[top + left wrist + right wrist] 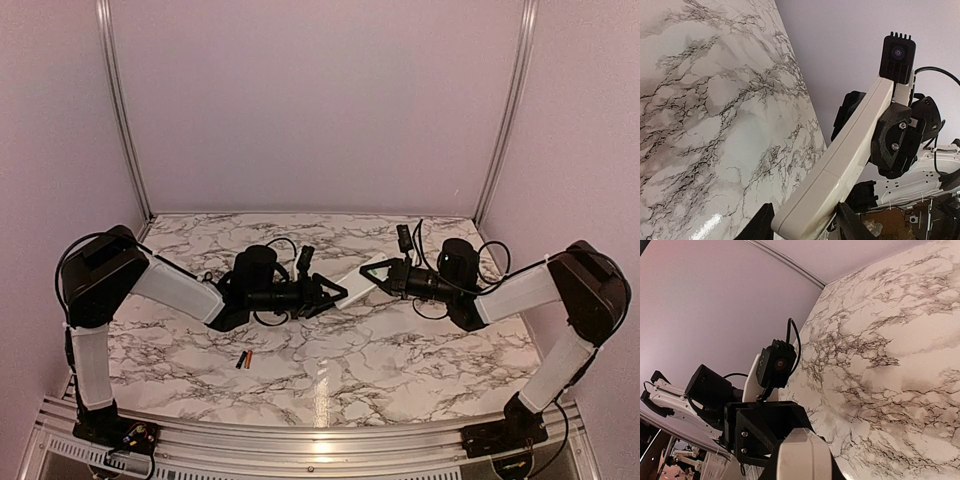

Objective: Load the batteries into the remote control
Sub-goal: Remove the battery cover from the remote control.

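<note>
The robot's left gripper straddles the end of the remote control with the battery cover still on, so it should open, pinch just the battery cover (809, 194) and slide it off.
The white remote control (355, 284) hangs above the middle of the marble table, held end to end between both arms. My left gripper (333, 290) is shut on its left end. In the left wrist view that end (850, 145) sits between the two dark fingers (760, 225) of the left gripper (805, 222). My right gripper (372, 272) is shut on the other end, and the remote control (801, 447) fills the right gripper (802, 469) in the right wrist view. The batteries (244, 359), one dark and one orange-red, lie side by side on the table in front of the left arm.
Pale walls and two aluminium posts (122, 110) close off the back of the marble table (400, 350). A metal rail (320, 440) runs along the front edge between the arm bases. Loose black cables (285, 245) loop off both wrists.
</note>
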`<state>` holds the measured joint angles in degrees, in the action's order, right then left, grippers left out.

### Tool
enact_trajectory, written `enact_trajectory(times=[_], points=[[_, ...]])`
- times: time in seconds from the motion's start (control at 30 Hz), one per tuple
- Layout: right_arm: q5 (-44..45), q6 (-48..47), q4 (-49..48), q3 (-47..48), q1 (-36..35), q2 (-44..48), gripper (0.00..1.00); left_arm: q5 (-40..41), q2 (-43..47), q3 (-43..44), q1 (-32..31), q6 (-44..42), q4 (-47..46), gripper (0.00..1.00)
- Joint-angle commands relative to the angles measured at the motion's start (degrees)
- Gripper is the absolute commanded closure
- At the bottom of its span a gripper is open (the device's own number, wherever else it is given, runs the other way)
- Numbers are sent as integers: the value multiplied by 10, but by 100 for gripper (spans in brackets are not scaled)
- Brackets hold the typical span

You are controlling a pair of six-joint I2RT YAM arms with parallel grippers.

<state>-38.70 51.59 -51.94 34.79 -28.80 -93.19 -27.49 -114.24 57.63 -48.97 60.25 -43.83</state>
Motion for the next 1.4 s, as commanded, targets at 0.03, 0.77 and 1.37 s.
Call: enact_trajectory(times=[0.03, 0.77, 1.37], points=[[-12, 4, -37, -1, -7, -10, 100, 21, -18, 29, 10, -12, 36, 62], [-48, 73, -117, -4, 25, -13, 100, 28, -12, -1, 19, -47, 81, 74], [12, -22, 41, 11, 25, 18, 100, 37, 0, 0, 22, -39, 89, 66]])
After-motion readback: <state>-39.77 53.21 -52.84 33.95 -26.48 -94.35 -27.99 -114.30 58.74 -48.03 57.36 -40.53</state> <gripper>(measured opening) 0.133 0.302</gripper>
